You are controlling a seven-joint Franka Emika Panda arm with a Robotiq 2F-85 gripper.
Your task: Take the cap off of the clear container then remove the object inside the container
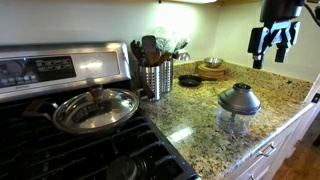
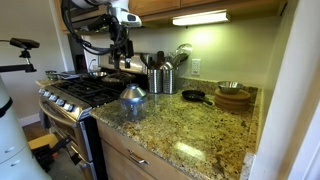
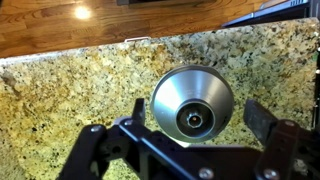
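The grey metallic cap has the small knob [image 1: 241, 87] [image 3: 195, 119] on top. My gripper will go down to it next and close there.
The grey metallic dome-shaped cap [image 1: 239, 98] with a small knob sits on the clear container [image 1: 238, 123] near the front edge of the granite counter [image 1: 200, 110]. Both show in an exterior view, the cap [image 2: 133, 94] over the container [image 2: 132, 107]. In the wrist view I look straight down on the cap [image 3: 192, 103]; the container beneath it is hidden. The object inside is not visible. My gripper [image 1: 272, 50] hangs high above the counter, open and empty; it also shows in an exterior view [image 2: 121, 49]. Its fingers [image 3: 195, 112] spread wide either side of the cap, far above it.
A pan with a domed lid [image 1: 96, 108] sits on the stove [image 2: 90, 90]. A steel utensil canister [image 1: 155, 78] stands behind. A small black pan [image 2: 194, 96] and a metal bowl on round wooden boards [image 2: 233, 96] sit at the back of the counter.
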